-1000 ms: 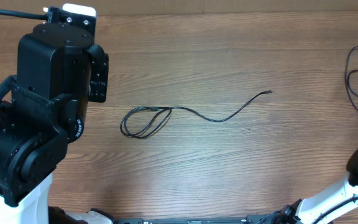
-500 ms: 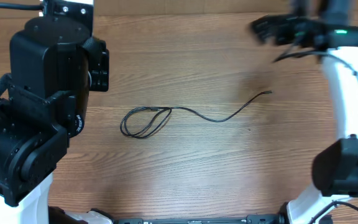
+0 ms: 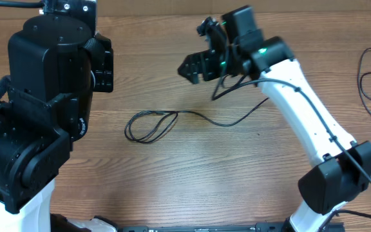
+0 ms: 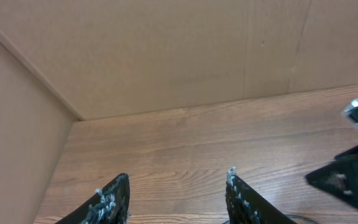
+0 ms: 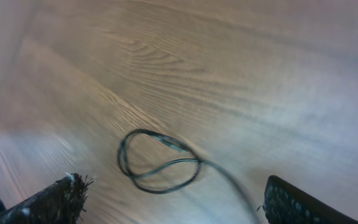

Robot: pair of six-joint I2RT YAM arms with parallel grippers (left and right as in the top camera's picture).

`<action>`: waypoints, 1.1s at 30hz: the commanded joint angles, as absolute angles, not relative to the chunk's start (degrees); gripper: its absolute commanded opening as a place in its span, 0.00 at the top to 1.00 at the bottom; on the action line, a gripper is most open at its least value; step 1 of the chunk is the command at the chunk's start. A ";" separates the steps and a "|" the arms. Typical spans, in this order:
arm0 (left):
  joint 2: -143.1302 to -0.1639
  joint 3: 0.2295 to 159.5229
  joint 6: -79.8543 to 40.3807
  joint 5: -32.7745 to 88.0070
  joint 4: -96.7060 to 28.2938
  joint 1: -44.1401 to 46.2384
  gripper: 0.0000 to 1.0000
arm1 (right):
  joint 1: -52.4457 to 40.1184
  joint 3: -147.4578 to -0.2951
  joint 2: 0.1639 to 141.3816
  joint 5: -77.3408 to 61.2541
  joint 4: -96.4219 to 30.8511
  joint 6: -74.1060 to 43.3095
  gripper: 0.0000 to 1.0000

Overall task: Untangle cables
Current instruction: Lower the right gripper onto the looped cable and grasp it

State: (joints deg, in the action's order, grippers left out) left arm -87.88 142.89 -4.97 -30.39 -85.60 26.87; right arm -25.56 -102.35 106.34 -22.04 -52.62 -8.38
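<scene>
The robot's right gripper should go to the black cable next and close on its double loop's end [image 3: 176, 116] [image 5: 198, 163] beside the wavy tail.
One thin black cable [image 3: 221, 124] lies on the wooden table, with a double loop at its left end and a wavy tail running right under my right arm. My right gripper [image 3: 197, 50] hovers behind the tail with its jaws wide apart and empty. The right wrist view is blurred and shows the loop [image 5: 169, 163] on the wood ahead of the right gripper [image 5: 179, 200], untouched. My left gripper [image 4: 176, 186] is open with bare wood between its fingers, facing the cardboard back wall, left of the cable.
Cardboard walls [image 4: 166, 56] close off the back and left of the table. Another thin black cable lies coiled at the far right edge. The bulky left arm [image 3: 44, 116] fills the left side. The right gripper's finger [image 4: 347, 180] shows in the left wrist view.
My right arm has swung in from the right and reached leftward, now hovering behind the cable's tail. The cable has not moved. The left arm has barely shifted.
</scene>
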 commanded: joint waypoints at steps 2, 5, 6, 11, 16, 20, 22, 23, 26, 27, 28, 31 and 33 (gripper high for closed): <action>-88.12 143.37 -4.69 -30.15 -85.23 26.61 0.51 | -30.79 -99.33 105.67 -10.92 -51.29 -28.99 0.15; -88.12 143.37 -4.71 -29.80 -85.54 26.61 0.51 | -34.33 -95.88 105.73 -9.93 -47.94 -34.81 0.36; -88.12 143.37 -4.73 -29.58 -85.91 26.61 0.51 | -35.42 -94.37 105.73 -9.54 -46.37 -36.14 0.41; -88.12 143.35 -4.71 -28.91 -87.68 26.59 0.52 | -38.68 -86.87 106.10 -8.56 -40.32 -40.77 0.41; -88.12 143.35 -4.71 -28.91 -88.75 26.59 0.53 | -39.31 -77.58 106.28 -8.60 -34.37 -44.64 0.41; -88.12 143.35 -4.71 -28.88 -88.95 26.59 0.54 | -39.33 -72.73 106.32 -8.62 -31.92 -44.60 0.41; -88.12 143.37 -4.73 -28.86 -88.99 26.61 0.55 | -39.31 -71.40 106.32 -8.62 -30.79 -44.60 0.41; -88.12 143.35 -4.73 -28.86 -89.10 26.61 0.55 | -39.33 -70.94 106.32 -8.75 -30.20 -44.60 0.41; -88.12 143.35 -4.73 -28.53 -89.34 26.61 0.55 | -39.40 -70.43 106.43 -11.33 -27.90 -44.58 0.41; -88.12 143.35 -4.75 -28.45 -89.36 26.61 0.55 | -39.48 -70.43 106.43 -12.12 -27.03 -44.58 0.42; -88.12 143.37 -4.73 -28.47 -89.45 26.61 0.55 | -39.64 -70.43 106.43 -12.58 -26.04 -44.60 0.41; -88.12 143.35 -4.73 -28.47 -89.69 26.61 0.55 | -40.36 -70.43 106.45 -12.45 -23.66 -44.60 0.41; -88.12 143.37 -4.71 -28.49 -89.73 26.61 0.55 | -40.95 -70.43 106.54 -12.25 -22.15 -44.58 0.41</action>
State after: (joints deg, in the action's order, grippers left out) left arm -87.88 142.89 -4.97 -29.10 -89.58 26.87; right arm -39.72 -70.70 106.50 -11.73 -23.83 -44.27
